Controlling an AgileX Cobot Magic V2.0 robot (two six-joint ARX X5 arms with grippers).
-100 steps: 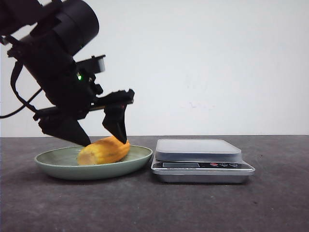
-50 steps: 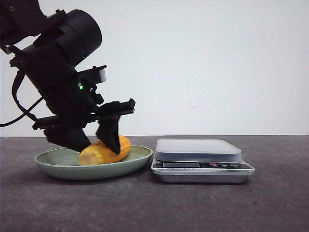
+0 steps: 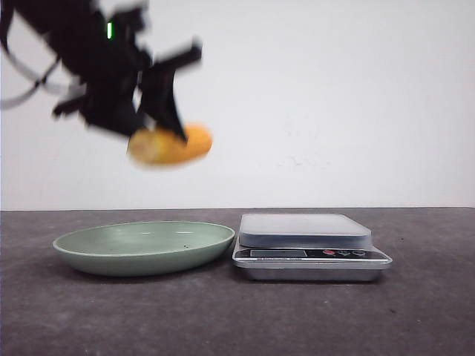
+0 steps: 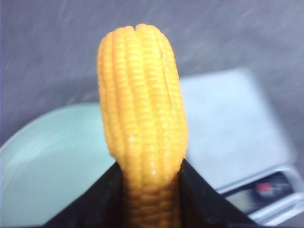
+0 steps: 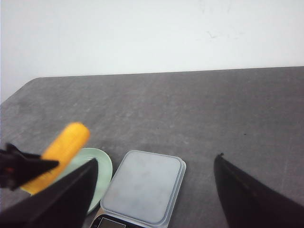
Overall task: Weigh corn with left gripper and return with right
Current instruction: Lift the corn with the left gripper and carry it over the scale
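The robot's left gripper will release the yellow-orange corn on the middle of the silver scale's flat top (image 3: 305,216) (image 4: 240,124).
My left gripper (image 3: 152,133) is shut on the yellow-orange corn (image 3: 171,144) and holds it high in the air above the green plate (image 3: 111,256). In the left wrist view the corn (image 4: 142,118) stands between my two black fingers (image 4: 99,199), with the plate (image 4: 42,166) and the scale (image 4: 228,137) below. The silver scale (image 3: 306,245) sits right of the plate with nothing on it. My right gripper (image 5: 154,164) is open and empty above the scale (image 5: 142,185); it does not show in the front view.
The dark grey table (image 3: 237,319) runs to a white back wall. In the right wrist view the corn (image 5: 64,147) and the plate (image 5: 102,164) lie left of the scale.
My left gripper closed on the corn in the plate and lifted it up well above the plate. The plate now holds nothing.
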